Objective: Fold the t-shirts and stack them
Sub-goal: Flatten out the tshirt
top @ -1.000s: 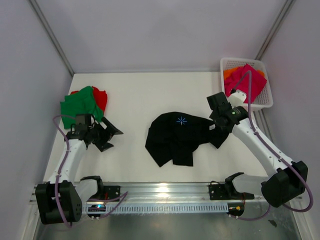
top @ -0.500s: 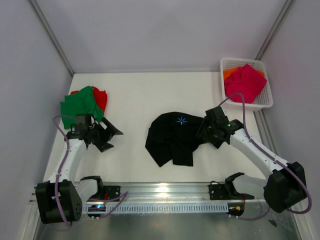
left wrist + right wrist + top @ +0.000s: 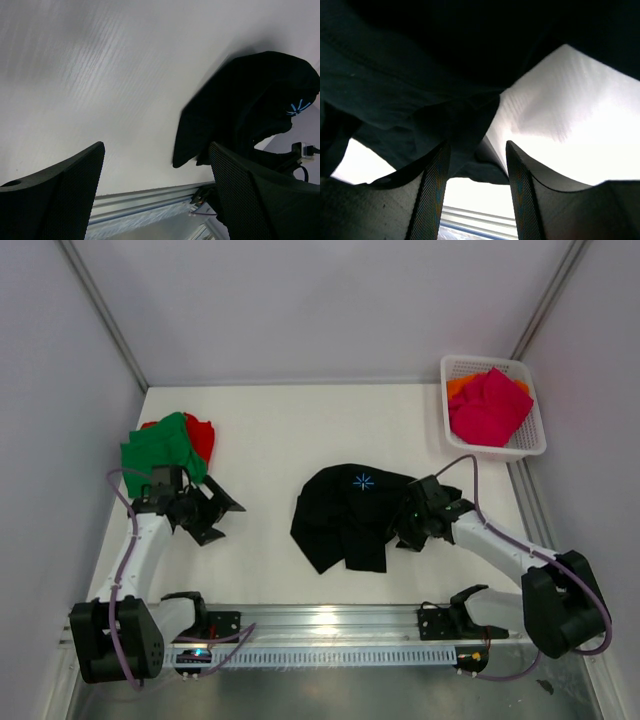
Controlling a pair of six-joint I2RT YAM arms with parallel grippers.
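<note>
My right gripper needs to next grab the black t-shirt's collar (image 3: 402,508), between the blue star print and the end of the shirt nearest the basket.
A large black t-shirt (image 3: 350,515) with a small blue star print lies crumpled at the table's middle; it also shows in the left wrist view (image 3: 250,105) and fills the right wrist view (image 3: 420,75). My right gripper (image 3: 405,530) is open at the shirt's right edge, its jaws around a black fold (image 3: 475,150). My left gripper (image 3: 222,515) is open and empty over bare table, left of the shirt. A green shirt (image 3: 160,445) lies on a red one (image 3: 203,435) at the far left. A magenta-pink shirt (image 3: 490,405) and an orange one (image 3: 458,386) lie in the basket.
The white lattice basket (image 3: 535,440) stands at the back right corner. Grey walls close in the table on three sides. A metal rail (image 3: 330,620) runs along the near edge, also seen in the left wrist view (image 3: 145,200).
My right gripper has moved down and left from near the basket to the black shirt's right edge. The left arm has barely moved.
</note>
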